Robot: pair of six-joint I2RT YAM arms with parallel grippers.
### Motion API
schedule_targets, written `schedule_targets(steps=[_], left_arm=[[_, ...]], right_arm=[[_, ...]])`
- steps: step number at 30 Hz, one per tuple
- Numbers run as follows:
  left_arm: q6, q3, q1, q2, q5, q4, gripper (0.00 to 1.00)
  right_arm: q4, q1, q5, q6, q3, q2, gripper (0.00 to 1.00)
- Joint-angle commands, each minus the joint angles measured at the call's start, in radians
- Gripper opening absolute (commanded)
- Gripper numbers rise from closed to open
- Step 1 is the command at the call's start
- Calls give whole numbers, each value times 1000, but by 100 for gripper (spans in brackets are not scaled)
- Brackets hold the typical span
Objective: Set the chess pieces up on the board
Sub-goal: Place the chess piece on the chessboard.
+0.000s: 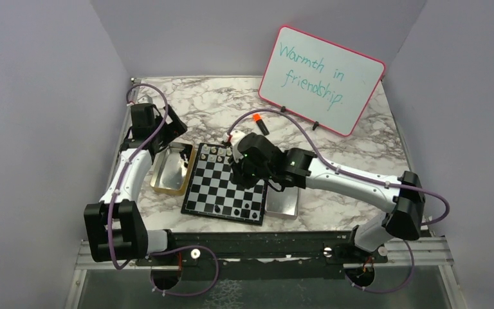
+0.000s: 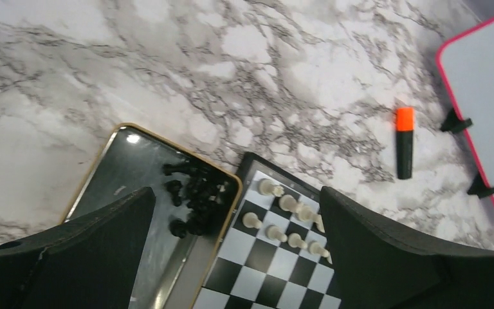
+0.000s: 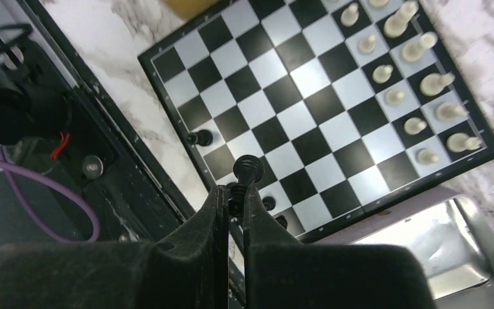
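Next, my right gripper lets go of the black chess piece on the dark near-edge square (image 1: 227, 210) (image 3: 219, 161), beside the lone black piece.
The board (image 1: 222, 188) lies in the middle of the table, with pale chess pieces (image 3: 418, 84) in two rows along its far edge. A few black pieces (image 3: 199, 137) stand along its near edge. More black pieces (image 2: 196, 193) lie heaped in the gold tray (image 2: 112, 145) left of the board. My left gripper (image 2: 237, 196) hangs wide open and empty above the seam between that tray and the board's far-left corner. My right gripper (image 3: 235, 191) hovers over the board, shut on a black chess piece (image 3: 246, 168) whose base pokes out past the fingertips.
A silver metal tray (image 3: 444, 248) sits against the board's right side. An orange-capped marker (image 2: 404, 143) lies on the marble behind the board, near a propped whiteboard (image 1: 321, 78) with a red rim. Grey walls close in the table on three sides.
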Motion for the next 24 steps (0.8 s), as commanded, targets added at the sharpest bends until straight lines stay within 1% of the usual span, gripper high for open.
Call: schedule_targets(steps=[1,7,16,24], left_arm=[[23,24,81,38,-66,-1,99],[-39,-24,120,42,-106,19,99],[-163,-35,193,67,-191,-23,99],[-199,-43,225,68,-214,-41,99]], right_arm=[[-178,18,-76,46,71,86,3],[-197,31,-94,68,115,185,3],[-225,42,-121,73,197,317,3],[-253,45,-142,81,233,381,4]])
